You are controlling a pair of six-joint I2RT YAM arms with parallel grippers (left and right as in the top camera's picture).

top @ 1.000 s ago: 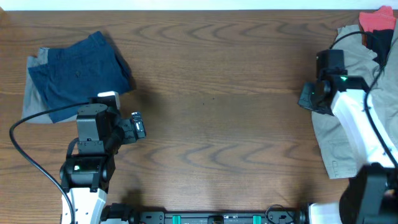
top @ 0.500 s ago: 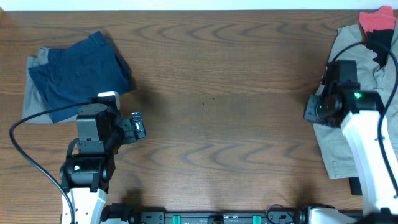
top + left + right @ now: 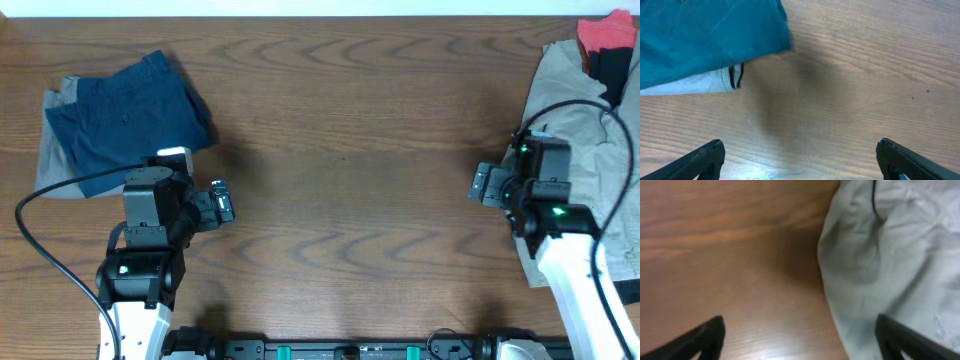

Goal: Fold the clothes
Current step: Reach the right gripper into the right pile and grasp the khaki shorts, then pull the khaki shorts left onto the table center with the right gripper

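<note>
I will close my right gripper on the middle of the khaki shorts' edge (image 3: 511,182) (image 3: 831,307), along the side that faces the bare middle of the wooden table.
The clothes lie in two heaps. Folded navy shorts (image 3: 125,115) rest on a grey piece (image 3: 52,160) at the far left, and the left wrist view shows the navy shorts (image 3: 705,35) over the grey piece (image 3: 695,86). Khaki-beige shorts (image 3: 570,110) lie crumpled at the right edge, with a red garment (image 3: 605,33) and a black one (image 3: 604,68) behind them. My left gripper (image 3: 222,200) (image 3: 800,161) hangs open over bare wood just right of the navy shorts. My right gripper (image 3: 485,186) (image 3: 800,337) is open and straddles the left edge of the khaki shorts (image 3: 890,250), holding nothing.
The wooden table (image 3: 340,150) stretches bare between the two heaps. A black cable (image 3: 40,250) trails from the left arm, and another cable (image 3: 875,202) crosses the khaki cloth. The right arm's white link (image 3: 580,290) overlies the near part of the khaki shorts.
My right gripper went from shut to open and shifted towards the table's near side, along the khaki shorts' left edge. The left arm has stayed still.
</note>
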